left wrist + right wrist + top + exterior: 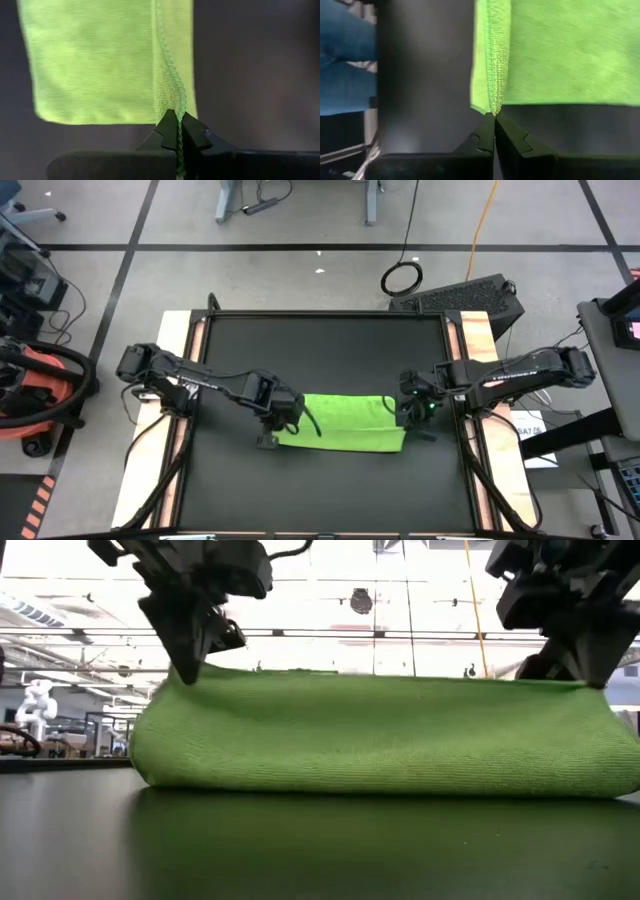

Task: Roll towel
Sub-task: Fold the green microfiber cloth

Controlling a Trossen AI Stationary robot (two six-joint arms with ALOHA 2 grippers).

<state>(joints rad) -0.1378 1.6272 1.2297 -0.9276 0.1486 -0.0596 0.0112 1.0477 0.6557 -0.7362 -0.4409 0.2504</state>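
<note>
My left gripper needs to let go of the raised hem on top of the towel (286, 405) (62, 102) near its far corner on my side.
The lime-green towel (345, 423) lies across the middle of the black tabletop (320, 350), doubled over. Its rounded fold (380, 765) rests on the table toward the near side. My left gripper (272, 425) is shut on the towel's left end, and also shows in the left wrist view (176, 117) and the low view (185, 665). My right gripper (412, 415) is shut on the towel's right end, and also shows in the right wrist view (494, 117) and the low view (590, 670). My left gripper pinches the towel's stitched hem (176, 106) at its left end between the two fingertips, coming from above and the left. The held edge is raised off the table; the cloth below bulges down to the fold on the table. My right gripper pinches the towel's edge at its right-end corner (492, 107) between the two fingertips, where layers bunch together; how many I cannot tell. It comes from above and the right. The held edge is raised, and the rest of the towel lies on the table.
Bare black tabletop lies on the far and near sides of the towel. Wooden rails (178, 330) border the table's left and right sides. A person's blue-trousered leg (345, 60) shows beyond the table in the right wrist view.
</note>
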